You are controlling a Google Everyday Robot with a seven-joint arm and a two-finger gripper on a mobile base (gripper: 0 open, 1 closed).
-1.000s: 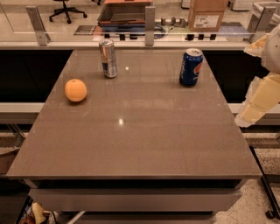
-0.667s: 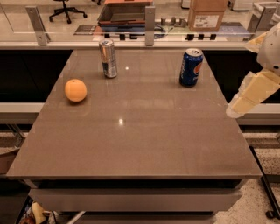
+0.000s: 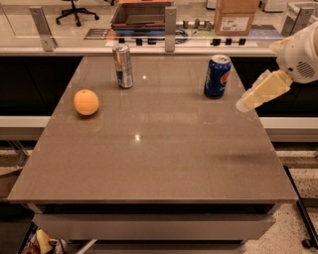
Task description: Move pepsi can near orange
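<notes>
Next, the gripper moves to the upper half of the pepsi can [image 3: 217, 71] and closes there, around the can's dark blue side below the silver top.
The pepsi can [image 3: 217, 76] stands upright at the back right of the brown table [image 3: 149, 158]. It is dark blue with a round logo and a silver top. The orange [image 3: 86, 102] lies on the left side of the table. My gripper [image 3: 243, 104] reaches in from the right edge on a white arm [image 3: 298, 54], above the table's right side. It is a little right of the pepsi can and lower in the view, and does not touch it.
A taller, slim silver can [image 3: 123, 66] stands at the back left, behind the orange. Beyond the table are a counter rail with metal posts [image 3: 170, 22], a cardboard box [image 3: 236, 17] and an office chair [image 3: 74, 10].
My arm and gripper have swung in from the right edge, leftward and upward toward the pepsi can. The cans and the orange have not moved.
</notes>
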